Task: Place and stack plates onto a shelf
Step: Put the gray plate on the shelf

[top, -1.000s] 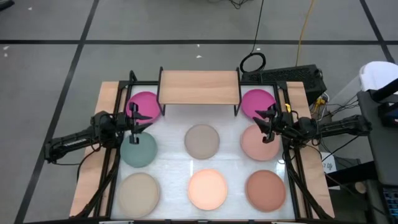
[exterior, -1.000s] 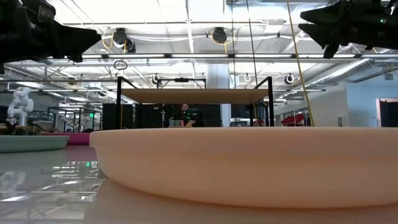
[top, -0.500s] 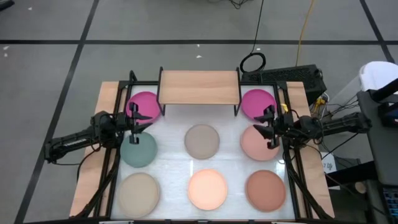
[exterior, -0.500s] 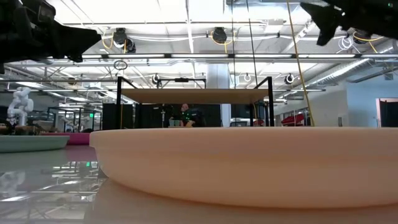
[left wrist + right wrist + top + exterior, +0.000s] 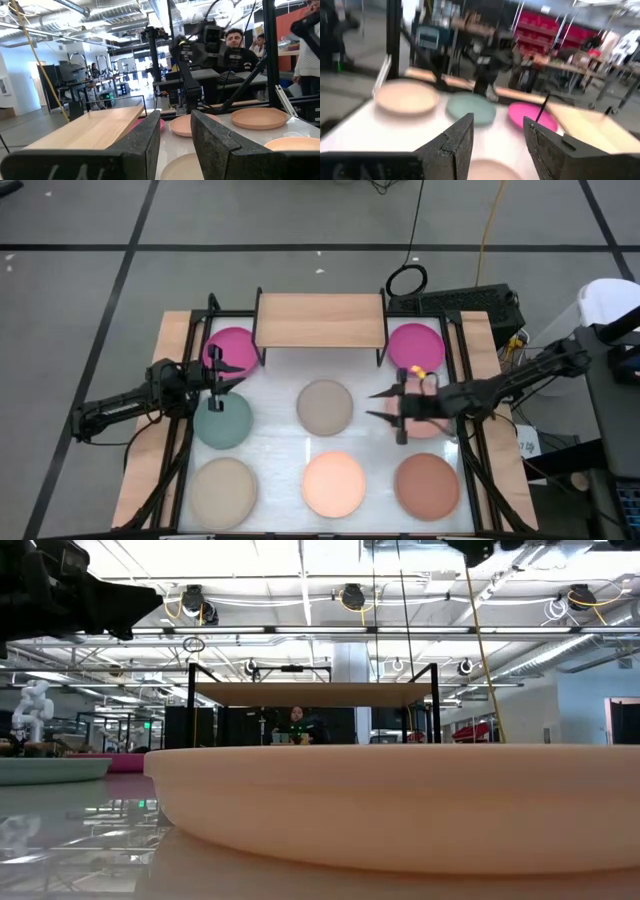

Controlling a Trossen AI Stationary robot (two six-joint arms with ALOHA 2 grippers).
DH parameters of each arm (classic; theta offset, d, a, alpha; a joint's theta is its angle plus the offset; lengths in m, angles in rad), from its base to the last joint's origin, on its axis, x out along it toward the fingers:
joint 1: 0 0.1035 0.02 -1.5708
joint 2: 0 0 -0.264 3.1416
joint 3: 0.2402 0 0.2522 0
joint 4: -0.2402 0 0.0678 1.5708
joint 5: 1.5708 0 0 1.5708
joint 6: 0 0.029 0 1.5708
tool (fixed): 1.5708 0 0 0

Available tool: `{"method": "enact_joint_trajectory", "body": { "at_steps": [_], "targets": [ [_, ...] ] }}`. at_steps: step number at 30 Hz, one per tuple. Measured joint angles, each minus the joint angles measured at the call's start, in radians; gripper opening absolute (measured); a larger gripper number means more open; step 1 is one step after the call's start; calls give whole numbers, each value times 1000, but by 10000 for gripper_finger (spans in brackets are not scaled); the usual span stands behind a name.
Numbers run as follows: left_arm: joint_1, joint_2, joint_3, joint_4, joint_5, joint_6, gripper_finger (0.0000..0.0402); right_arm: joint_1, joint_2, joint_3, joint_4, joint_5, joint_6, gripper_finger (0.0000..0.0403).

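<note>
The grey-beige plate's rim (image 5: 343,429), on the side toward the peach-orange plate, is next for my right gripper to go to and close on.
Eight plates lie flat on the white table top: magenta (image 5: 232,347) and magenta (image 5: 414,345) at either end of the shelf (image 5: 320,320), then teal (image 5: 222,420), grey-beige (image 5: 325,406), pale pink (image 5: 418,420), tan-beige (image 5: 224,485), peach-orange (image 5: 333,483) and reddish-brown (image 5: 427,483). The wooden shelf top stands bare on black legs at the far edge. My left gripper (image 5: 230,377) hangs open above the gap between the left magenta and the teal plate. My right gripper (image 5: 378,405) is open in the air between the grey-beige and pale pink plates, and its arm covers part of the pale pink one.
A black frame (image 5: 190,430) runs along the table's left and right sides. Cables and a black box (image 5: 470,305) lie beyond the far right corner. The low view is filled by the peach-orange plate (image 5: 400,805). A person (image 5: 240,42) sits beyond the table in the left wrist view.
My right gripper has moved from the table's right side toward its left, out over the pale pink plate's left edge, and it has mostly slid out of the top of the low view. The left arm and all plates have stayed still.
</note>
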Motion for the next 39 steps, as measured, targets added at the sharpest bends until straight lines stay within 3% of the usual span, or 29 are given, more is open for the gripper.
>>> {"method": "enact_joint_trajectory", "body": {
  "at_steps": [7, 24, 39],
  "targets": [
    [0, 0, 0, 0, 0, 0, 115, 0, 180, 121, -140, -1, 84, 155],
    [0, 0, 0, 0, 0, 0, 115, -12, 470, 135, -111, -59, 184, 156],
    [0, 0, 0, 0, 0, 0, 115, -54, 652, 135, -107, -113, 213, 219]
  ]
}}
